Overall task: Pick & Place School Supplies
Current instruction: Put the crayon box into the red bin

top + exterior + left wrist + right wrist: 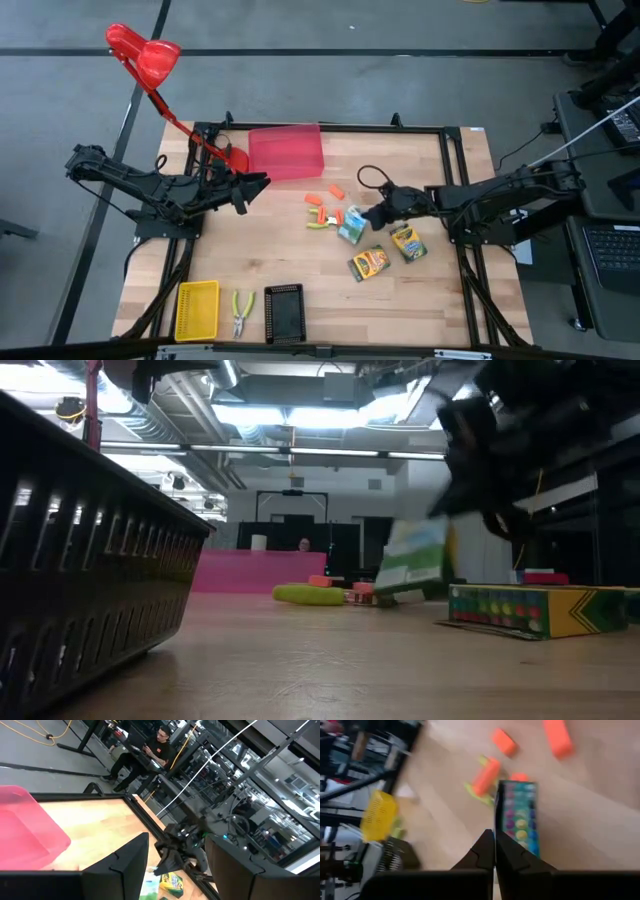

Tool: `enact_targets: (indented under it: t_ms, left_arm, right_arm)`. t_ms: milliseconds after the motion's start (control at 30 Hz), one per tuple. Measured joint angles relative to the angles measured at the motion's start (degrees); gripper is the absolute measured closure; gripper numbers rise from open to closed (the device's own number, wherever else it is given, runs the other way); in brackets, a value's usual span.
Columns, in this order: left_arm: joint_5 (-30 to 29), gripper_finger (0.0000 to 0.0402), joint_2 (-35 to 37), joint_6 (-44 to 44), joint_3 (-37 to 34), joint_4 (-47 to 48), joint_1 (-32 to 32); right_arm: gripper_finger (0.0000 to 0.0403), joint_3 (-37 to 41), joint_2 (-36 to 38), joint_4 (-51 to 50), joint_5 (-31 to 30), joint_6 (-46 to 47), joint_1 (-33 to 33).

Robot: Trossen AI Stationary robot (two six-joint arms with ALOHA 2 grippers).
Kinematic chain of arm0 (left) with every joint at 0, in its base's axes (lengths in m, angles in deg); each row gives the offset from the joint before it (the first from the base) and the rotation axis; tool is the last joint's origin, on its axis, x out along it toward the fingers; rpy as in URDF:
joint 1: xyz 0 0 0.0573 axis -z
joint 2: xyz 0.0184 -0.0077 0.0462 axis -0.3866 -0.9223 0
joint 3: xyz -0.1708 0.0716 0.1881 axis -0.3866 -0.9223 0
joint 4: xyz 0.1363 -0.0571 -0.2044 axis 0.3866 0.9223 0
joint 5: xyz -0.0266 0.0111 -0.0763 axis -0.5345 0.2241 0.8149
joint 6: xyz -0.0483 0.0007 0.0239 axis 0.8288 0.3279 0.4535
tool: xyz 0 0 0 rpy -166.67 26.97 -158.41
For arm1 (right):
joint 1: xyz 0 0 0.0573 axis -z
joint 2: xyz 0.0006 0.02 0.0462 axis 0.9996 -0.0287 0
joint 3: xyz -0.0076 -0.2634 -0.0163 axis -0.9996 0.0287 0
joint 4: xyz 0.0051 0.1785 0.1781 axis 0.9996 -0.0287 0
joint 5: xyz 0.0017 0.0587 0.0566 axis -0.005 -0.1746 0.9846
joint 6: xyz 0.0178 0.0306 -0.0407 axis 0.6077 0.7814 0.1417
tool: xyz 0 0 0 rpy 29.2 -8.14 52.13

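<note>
I need to release the held box from my right gripper inside the red tray, along the side (311,145) farthest from the desk lamp.
My right gripper (372,215) is shut on one green-and-yellow box (352,226), which also shows in the low view as a blurred box (415,560). Two more boxes (368,263) (406,242) lie flat on the table beside it. Orange pieces (335,190) (312,200) (326,215) and a yellow-green tool (318,225) lie just left of the held box. Yellow-green-handled pliers (241,312) lie near the table's near edge. My left gripper (262,182) (177,870) is open and hovers beside the red tray (285,152). My right gripper pinches the box between its two fingers at a narrow edge (495,832) at the end of the box nearest the wrist. The fingers come from the table's right, slanting down. The box is tilted below the fingers (470,500); whether its lower corner (392,595) touches the table, I cannot tell.
A yellow tray (197,308) and a black tray (284,313) sit at the near edge, left of centre. A red desk lamp (150,60) rises over the far left corner. Bare wood lies between the trays and the boxes. A person sits in the room beyond the table.
</note>
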Motion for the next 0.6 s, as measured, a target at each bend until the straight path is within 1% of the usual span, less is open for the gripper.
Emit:
enact_targets:
  t_ms: [100,200,367,467,600]
  left_arm:
    - [0.0,0.0208,0.0,-0.3,0.0,-0.2,0.0]
    - [-0.4,0.0208,0.0,-0.9,0.0,-1.0,0.0]
    - [-3.2,0.0208,0.0,-1.5,0.0,-0.8,0.0]
    - [-4.0,0.0208,0.0,-1.5,0.0,-0.7,0.0]
    - [-5.3,0.0208,0.0,-2.6,0.0,-1.7,0.6]
  right_arm:
    - [0.04,-6.1,-0.1,-2.0,-1.3,-4.0,0.4]
    - [0.0401,-12.5,-2.1,-3.9,-1.2,-8.3,2.3]
    - [0.0401,-23.2,-10.3,-5.3,2.8,-15.4,8.2]
    - [0.0401,-27.8,-16.3,-4.9,6.7,-15.9,13.5]
    - [0.0402,-31.1,-23.3,3.3,11.8,-12.9,19.4]
